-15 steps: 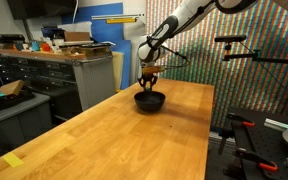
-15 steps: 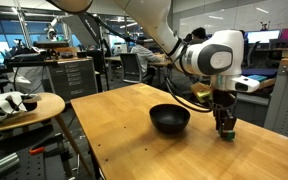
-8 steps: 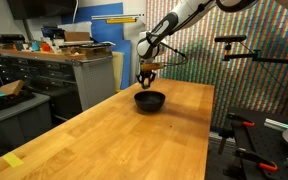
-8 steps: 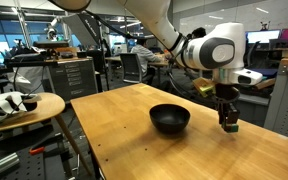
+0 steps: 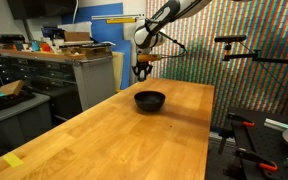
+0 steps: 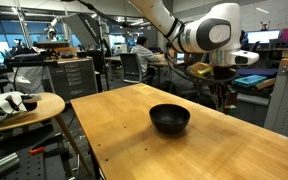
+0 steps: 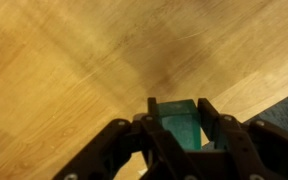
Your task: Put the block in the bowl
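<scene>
My gripper needs to release the green block near the middle of the black bowl's bottom (image 5: 150, 102).
The black bowl (image 5: 150, 100) sits on the wooden table (image 5: 114, 135), and it also shows in an exterior view (image 6: 169, 119). My gripper (image 5: 144, 72) hangs well above the table beside the bowl; it also shows in an exterior view (image 6: 224, 100). In the wrist view the gripper (image 7: 179, 125) is shut on a green block (image 7: 177, 124) held between its fingers, with bare tabletop below. The bowl is out of the wrist view.
Cabinets with clutter (image 5: 64, 60) stand past the table's far side. A round side table (image 6: 19, 108) with objects stands beside the table. A tripod and stands (image 5: 239, 60) are near the table's edge.
The gripper has risen from table level beside the bowl, lifting the green block up with it. The bowl has not moved.
</scene>
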You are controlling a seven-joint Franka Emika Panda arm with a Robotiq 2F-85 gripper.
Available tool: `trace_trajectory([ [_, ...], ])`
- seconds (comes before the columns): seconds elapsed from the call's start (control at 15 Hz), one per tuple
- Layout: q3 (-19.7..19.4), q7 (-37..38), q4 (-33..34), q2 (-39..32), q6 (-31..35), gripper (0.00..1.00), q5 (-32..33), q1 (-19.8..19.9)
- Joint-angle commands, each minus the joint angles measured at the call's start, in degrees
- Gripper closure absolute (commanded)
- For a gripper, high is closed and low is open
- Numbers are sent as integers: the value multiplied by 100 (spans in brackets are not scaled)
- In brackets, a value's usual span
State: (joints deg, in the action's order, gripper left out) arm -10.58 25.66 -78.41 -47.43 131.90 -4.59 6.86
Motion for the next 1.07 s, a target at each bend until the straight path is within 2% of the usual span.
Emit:
trace_trajectory([
  [0.0,-22,3,-631,575,9,81,74,-246],
  [0.53,-53,300,-2034,1461,347,81,304,-925],
  [1.0,-66,945,-3528,2368,909,81,647,-1457],
])
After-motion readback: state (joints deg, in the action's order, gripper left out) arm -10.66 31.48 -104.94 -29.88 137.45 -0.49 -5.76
